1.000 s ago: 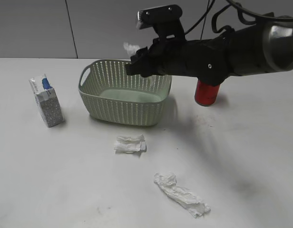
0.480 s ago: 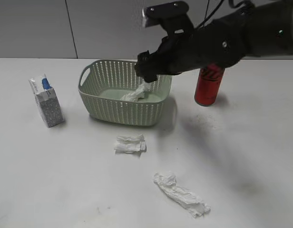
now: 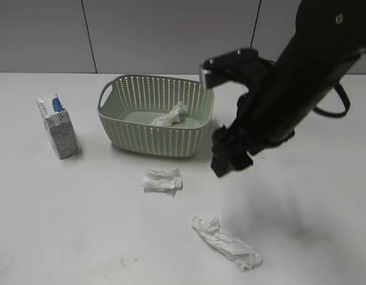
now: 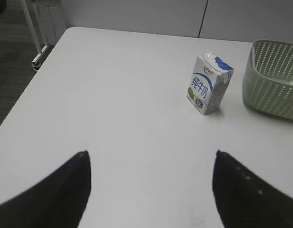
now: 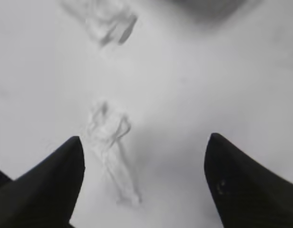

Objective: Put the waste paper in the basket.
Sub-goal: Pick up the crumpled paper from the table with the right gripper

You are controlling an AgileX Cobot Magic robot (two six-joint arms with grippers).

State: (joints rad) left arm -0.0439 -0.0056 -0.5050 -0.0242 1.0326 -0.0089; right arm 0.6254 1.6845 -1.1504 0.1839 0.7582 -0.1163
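My right gripper is to move next. It should go to the middle of the long twisted wad (image 3: 225, 241) (image 5: 116, 156), the one nearer the front of the table, and close there.
The pale green basket (image 3: 148, 132) stands at the back middle of the table, with one crumpled white paper wad (image 3: 170, 115) lying inside it. A small wad (image 3: 163, 180) lies on the table in front of the basket. The longer twisted wad (image 3: 226, 243) lies nearer the front. My right gripper (image 3: 226, 161) hangs above the table, right of the small wad and behind the long one. In the right wrist view it (image 5: 145, 137) is open and empty, with the long wad (image 5: 111, 152) below it and the small wad (image 5: 106, 21) at the top. My left gripper (image 4: 151, 153) is open and empty over bare table.
A small grey-white carton (image 3: 58, 126) with a blue mark stands left of the basket. It also shows in the left wrist view (image 4: 209, 84), next to the basket's wall (image 4: 275, 78). The right arm (image 3: 302, 77) crosses the back right. The table's left edge (image 4: 27, 90) drops to dark floor.
The right gripper let a wad fall into the basket. It then swung from above the basket down and to the front right. The arm now hides the red can.
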